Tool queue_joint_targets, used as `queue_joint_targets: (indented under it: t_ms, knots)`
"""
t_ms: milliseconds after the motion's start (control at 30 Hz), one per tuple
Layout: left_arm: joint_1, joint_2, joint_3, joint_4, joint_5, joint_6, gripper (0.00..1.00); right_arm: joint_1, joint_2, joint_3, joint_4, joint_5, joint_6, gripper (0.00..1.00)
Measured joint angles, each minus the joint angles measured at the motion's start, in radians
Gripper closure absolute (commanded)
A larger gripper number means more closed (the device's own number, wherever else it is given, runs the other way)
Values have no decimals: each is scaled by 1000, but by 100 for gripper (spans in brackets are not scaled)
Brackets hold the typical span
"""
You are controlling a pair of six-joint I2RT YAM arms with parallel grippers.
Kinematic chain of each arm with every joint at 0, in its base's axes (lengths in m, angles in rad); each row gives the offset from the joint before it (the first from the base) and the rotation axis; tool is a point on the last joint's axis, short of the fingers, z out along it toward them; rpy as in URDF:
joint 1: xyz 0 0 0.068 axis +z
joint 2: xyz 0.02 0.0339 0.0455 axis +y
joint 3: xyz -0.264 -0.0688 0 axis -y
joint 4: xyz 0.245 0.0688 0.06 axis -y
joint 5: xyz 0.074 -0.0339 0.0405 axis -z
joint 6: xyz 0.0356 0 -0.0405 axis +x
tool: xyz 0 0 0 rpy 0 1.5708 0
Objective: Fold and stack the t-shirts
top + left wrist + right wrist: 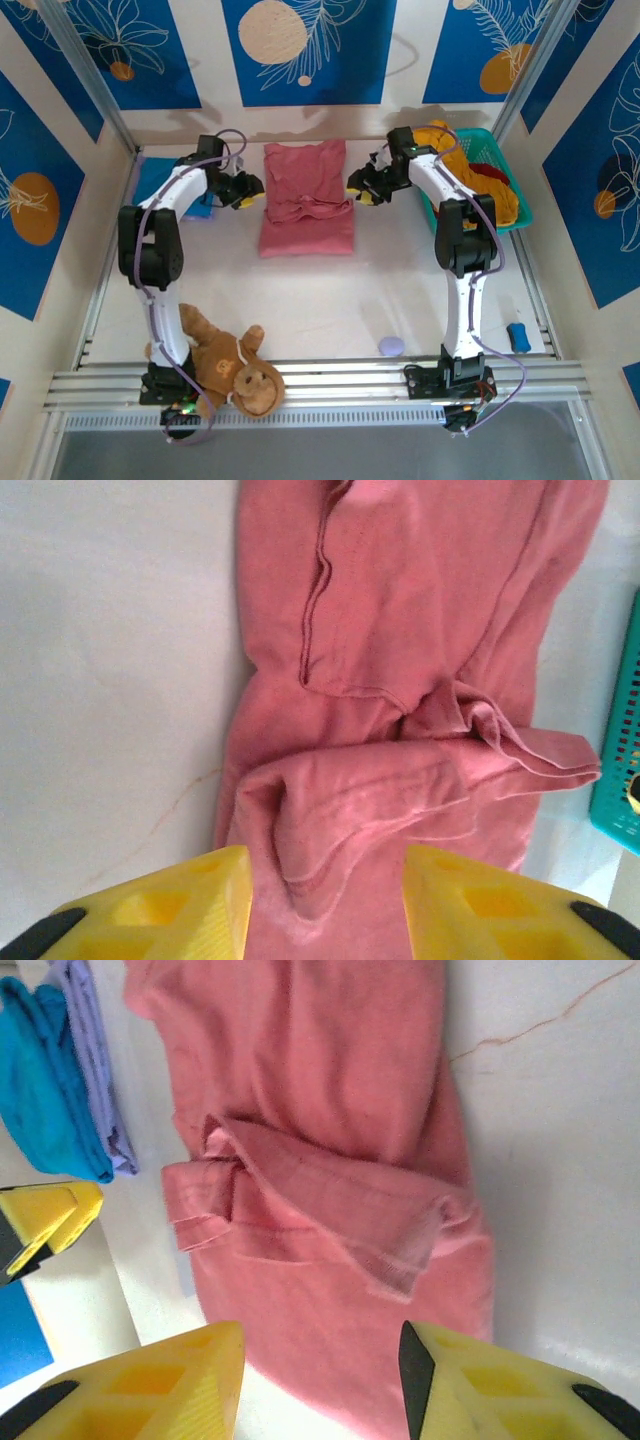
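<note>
My left gripper and right gripper should take the hem's corners [308,892] of the salmon-pink t-shirt and pull the hem flat toward the back, as it lies crumpled across the shirt's middle.
The salmon-pink t-shirt [307,197] lies partly folded at the middle back of the table, its sleeves turned in over the body. My left gripper [250,190] hovers at its left edge and is open; in the left wrist view a rumpled sleeve fold [330,810] lies between the spread yellow fingers [190,900]. My right gripper [360,190] is at the shirt's right edge, open too, with the shirt's hem [320,1290] below its fingers [480,1380]. A folded blue t-shirt [160,182] rests at the back left. Mustard-yellow [455,150] and dark red [490,175] t-shirts fill the basket.
The teal mesh basket [515,215] stands at the back right. A brown plush monkey [225,365] lies by the left arm's base. A small lilac object [391,346] and a blue one [517,335] sit near the front edge. A lavender cloth [95,1070] lies beside the blue t-shirt [45,1090].
</note>
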Motion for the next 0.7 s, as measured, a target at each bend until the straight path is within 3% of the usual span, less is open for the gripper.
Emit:
queue_joint_targets:
  t_ms: [467,700]
  knots:
    - [-77,-31,-143,22,16,-12,47,32,-18,-31,10,-25,0,48]
    - [-103,2,-153,77,33,-55,56,38,-6,-35,9,-33,1,47]
